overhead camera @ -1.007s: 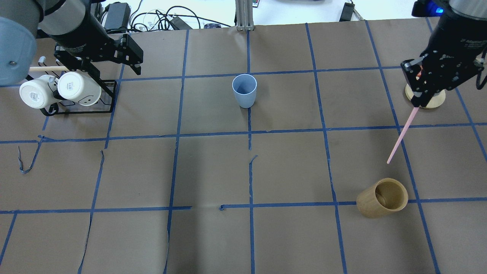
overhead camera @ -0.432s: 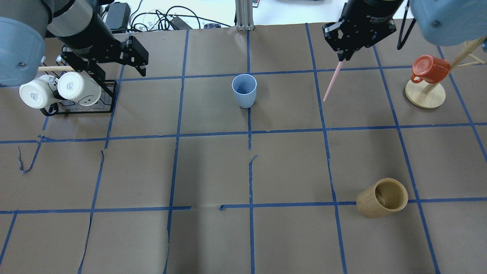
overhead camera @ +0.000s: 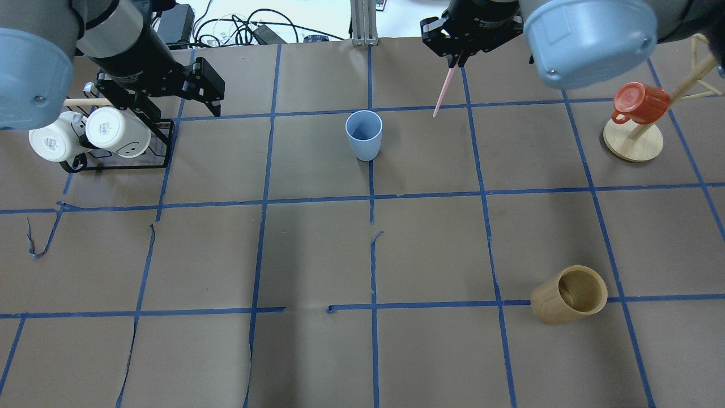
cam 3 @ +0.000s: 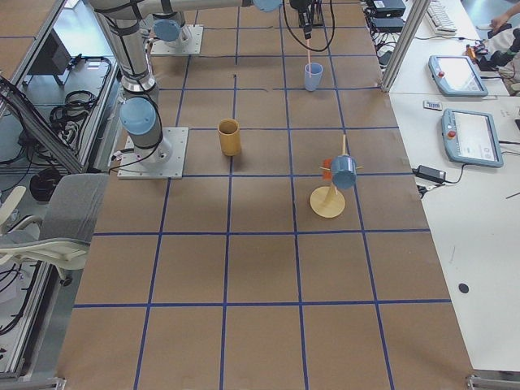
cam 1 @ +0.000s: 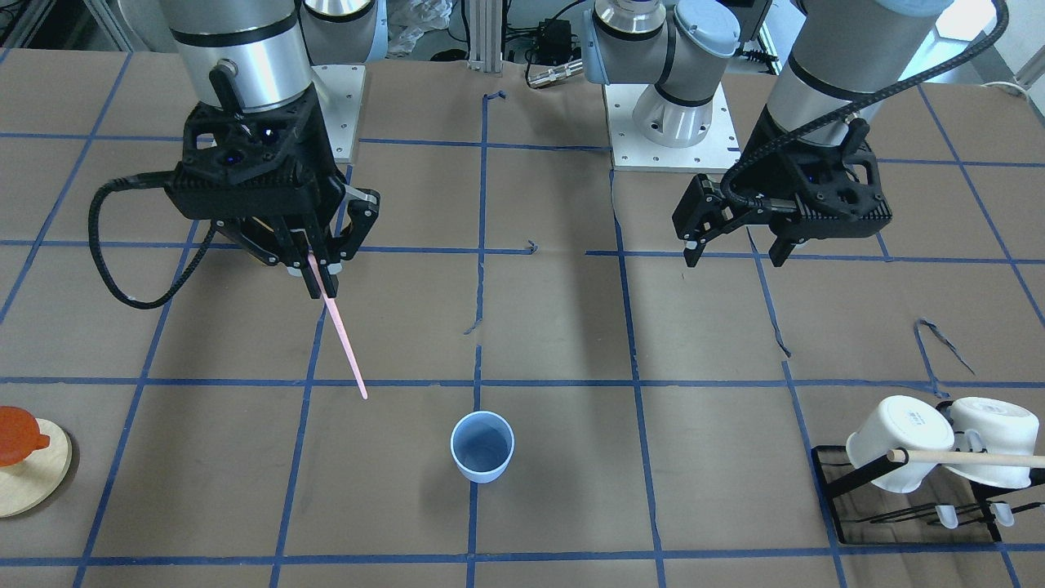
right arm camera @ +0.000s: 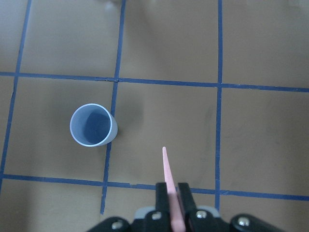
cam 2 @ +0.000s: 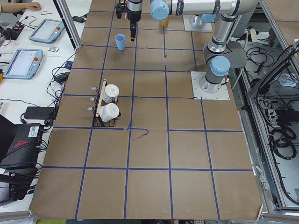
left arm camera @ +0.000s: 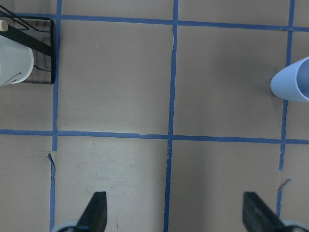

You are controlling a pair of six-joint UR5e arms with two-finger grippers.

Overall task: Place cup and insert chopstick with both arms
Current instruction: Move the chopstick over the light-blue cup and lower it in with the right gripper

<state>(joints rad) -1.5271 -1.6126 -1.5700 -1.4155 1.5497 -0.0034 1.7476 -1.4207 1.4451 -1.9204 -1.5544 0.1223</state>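
Observation:
My right gripper has the pink chopstick. I should have it let go of the chopstick inside the opening of the pale-blue cup point(cam 1: 482, 443) point(right arm camera: 91, 126).
The pale-blue cup point(overhead camera: 363, 135) stands upright and empty near the table's far middle; it also shows in the front view point(cam 1: 482, 446) and the right wrist view point(right arm camera: 93, 125). My right gripper point(overhead camera: 455, 59) is shut on the top of the thin pink chopstick point(overhead camera: 442, 93), which hangs tip-down above the table, to the right of the cup and apart from it. In the front view the right gripper point(cam 1: 314, 273) holds the chopstick point(cam 1: 343, 347) at a slant. My left gripper point(cam 1: 735, 249) is open and empty, to the left of the cup, near the mug rack.
A black rack with two white mugs point(overhead camera: 90, 139) and a wooden rod stands at the far left. A red mug on a wooden stand point(overhead camera: 640, 105) is at the far right. A tan bamboo cylinder point(overhead camera: 569, 294) stands at the near right.
My right arm has swung left with the chopstick, from over the wooden stand to just right of the cup. The left gripper has shifted slightly right, still open.

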